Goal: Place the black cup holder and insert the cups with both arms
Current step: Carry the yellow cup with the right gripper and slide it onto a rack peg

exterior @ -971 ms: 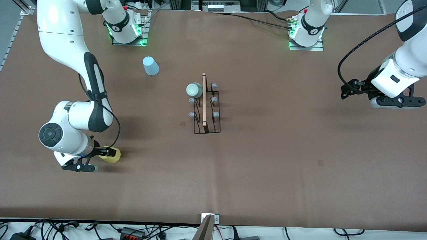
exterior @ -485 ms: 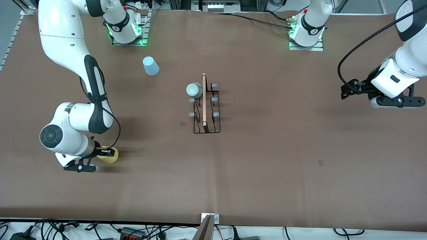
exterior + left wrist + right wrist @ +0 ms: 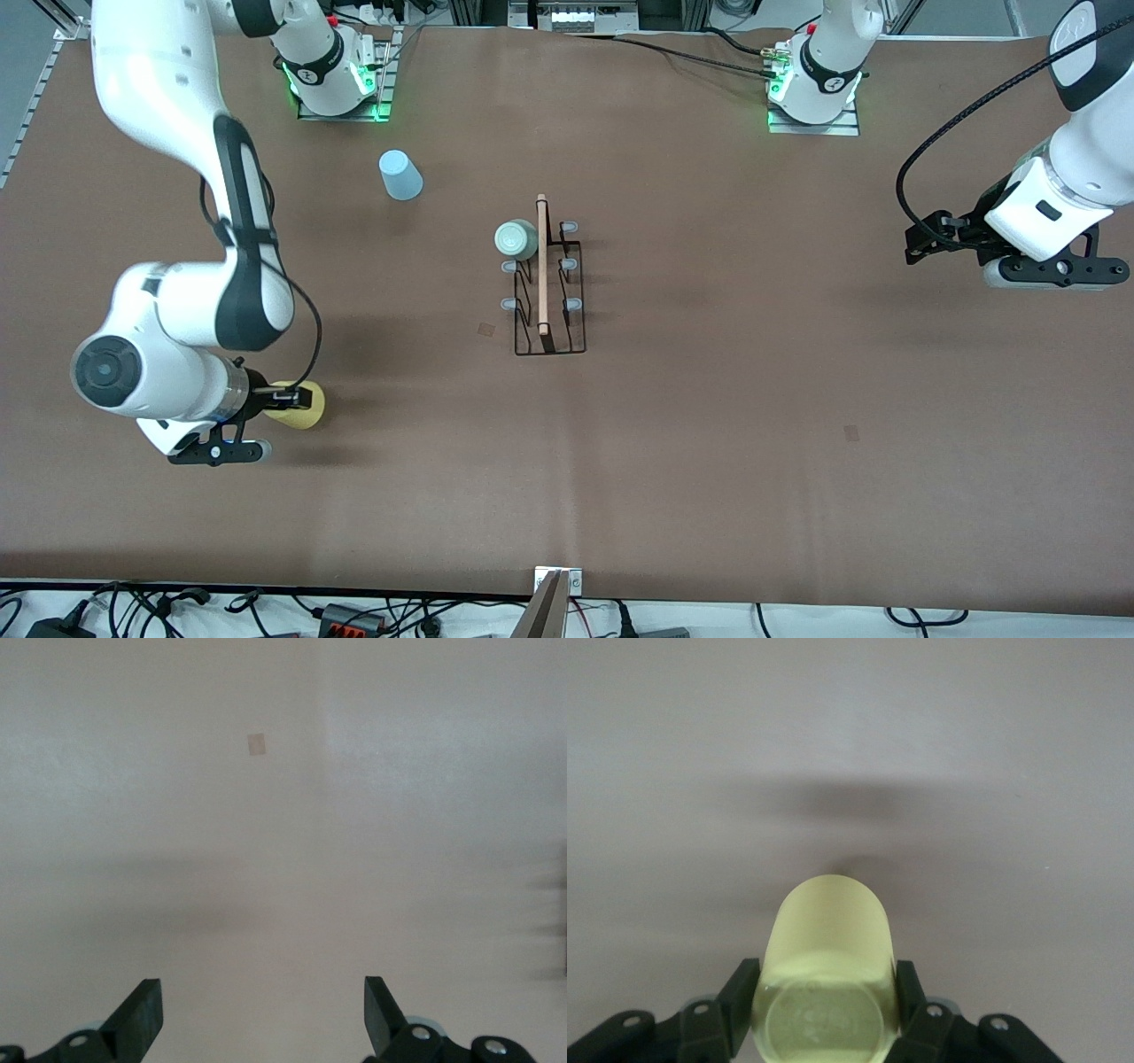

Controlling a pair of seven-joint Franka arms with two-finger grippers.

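Note:
I need to use my right gripper to set the yellow cup down and let go of it on the black cup holder's empty end peg in the mint green cup's row (image 3: 512, 314).
The black cup holder (image 3: 549, 292) stands mid-table, with a wooden rod along its top. A mint green cup (image 3: 516, 239) sits upside down on one of its pegs. A light blue cup (image 3: 400, 175) rests on the table near the right arm's base. My right gripper (image 3: 285, 400) is shut on the yellow cup (image 3: 299, 407), toward the right arm's end of the table; the cup (image 3: 826, 966) sits base-first between the two fingers (image 3: 737, 997). My left gripper (image 3: 263, 1014) waits open and empty over bare table at the left arm's end.
Brown paper covers the table (image 3: 709, 399). A small square mark (image 3: 850, 432) lies on it toward the left arm's end. Cables and plugs (image 3: 337, 613) run along the edge nearest the front camera.
My right gripper has shut on the yellow cup, and the right arm has risen slightly with it. The left arm has not moved.

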